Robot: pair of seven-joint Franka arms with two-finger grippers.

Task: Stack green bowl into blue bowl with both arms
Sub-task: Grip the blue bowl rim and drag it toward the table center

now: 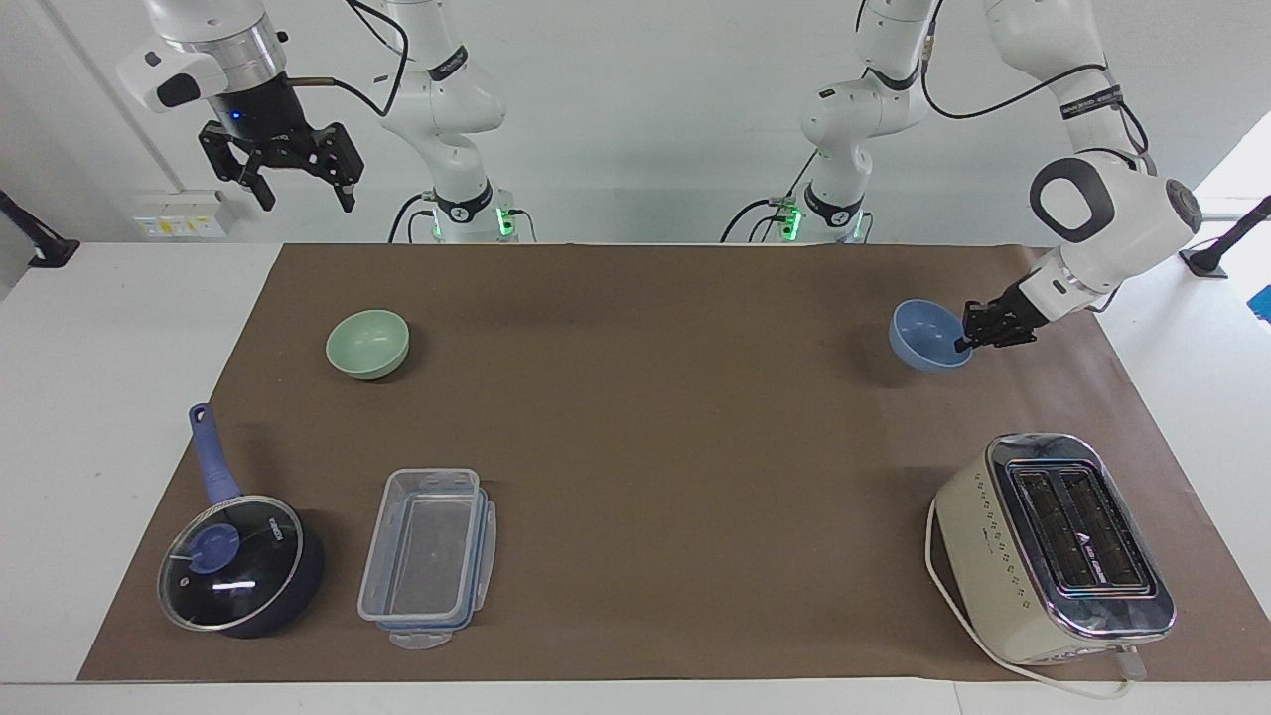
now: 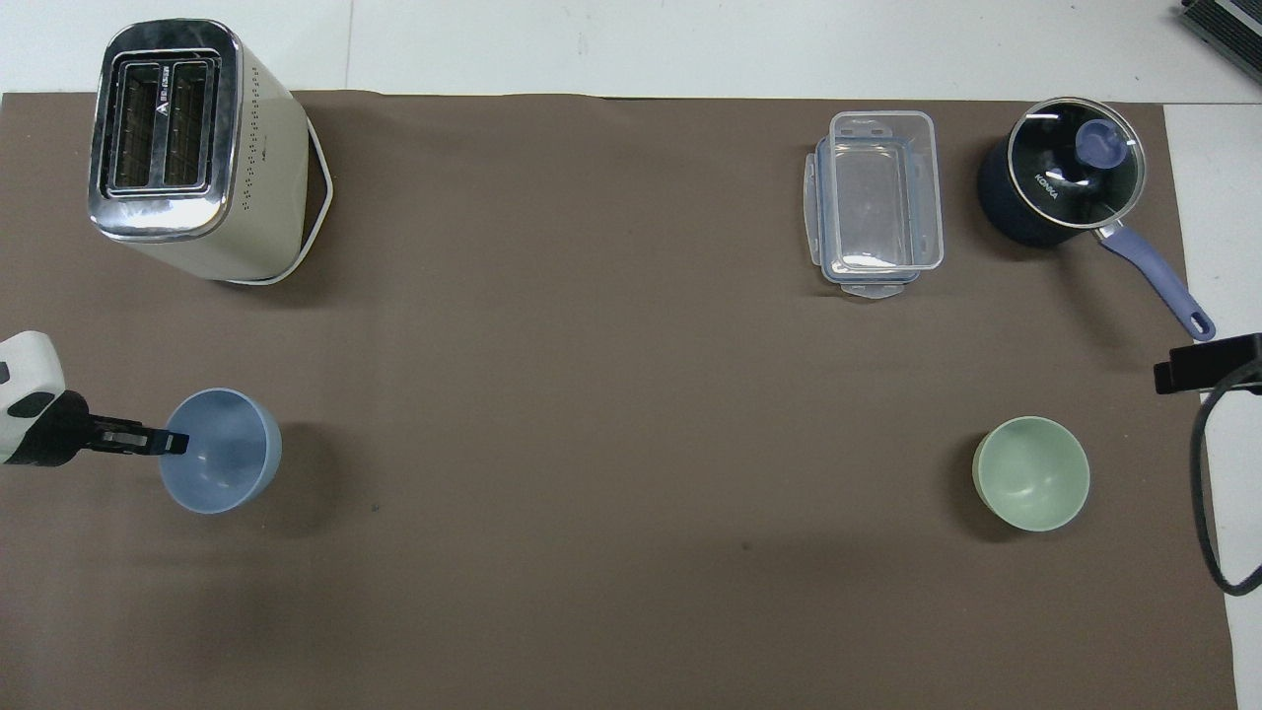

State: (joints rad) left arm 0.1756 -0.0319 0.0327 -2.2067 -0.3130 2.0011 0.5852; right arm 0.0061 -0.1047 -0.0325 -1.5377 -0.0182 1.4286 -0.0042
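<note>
Next, I let go of the blue bowl with my left gripper near the middle of the brown mat, level with the green bowl (image 2: 660, 484). The blue bowl now hangs just above the mat.
The blue bowl (image 1: 928, 336) (image 2: 221, 450) hangs a little above the brown mat at the left arm's end, with its shadow on the mat beside it. My left gripper (image 1: 965, 341) (image 2: 173, 444) is shut on its rim, on the side toward the mat's edge. The green bowl (image 1: 367, 343) (image 2: 1031, 473) sits upright on the mat at the right arm's end. My right gripper (image 1: 306, 199) is open and empty. It waits high over the mat's side edge near the saucepan's handle, well above the green bowl.
A cream toaster (image 1: 1053, 546) (image 2: 187, 148) stands farther from the robots than the blue bowl. A clear plastic container (image 1: 429, 556) (image 2: 877, 202) and a dark-blue lidded saucepan (image 1: 238, 566) (image 2: 1060, 182) lie farther from the robots than the green bowl.
</note>
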